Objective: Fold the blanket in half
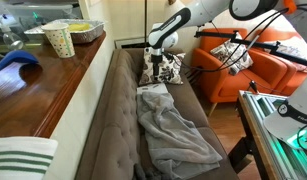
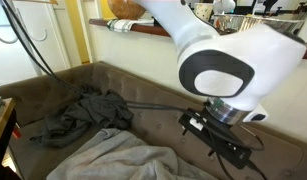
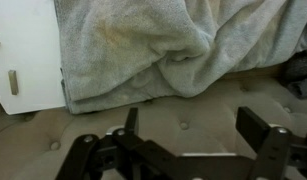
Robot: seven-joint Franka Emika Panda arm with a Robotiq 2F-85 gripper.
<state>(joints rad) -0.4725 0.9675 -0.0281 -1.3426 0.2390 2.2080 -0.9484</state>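
Next, my gripper moves to the blanket's far end (image 1: 166, 98) near the floral pillow, on the side away from the counter, and closes there.
The light-grey blanket (image 1: 175, 128) lies rumpled along the brown tufted sofa seat (image 1: 111, 120). It also shows at the bottom of an exterior view (image 2: 118, 160) and across the top of the wrist view (image 3: 143, 45). My gripper (image 3: 193, 128) is open and empty. It hangs over bare sofa cushion just short of the blanket's edge, without touching it. In an exterior view the gripper (image 1: 153, 52) is at the far end of the sofa, beside the floral pillow (image 1: 168, 68).
A dark rumpled pile with cables (image 2: 88, 115) lies on the sofa beyond the blanket. A wooden counter (image 1: 43, 85) with a cup (image 1: 60, 40) and a foil tray (image 1: 85, 31) runs behind the sofa. An orange chair (image 1: 233, 75) stands nearby. A striped cloth (image 1: 18, 160) lies on the counter.
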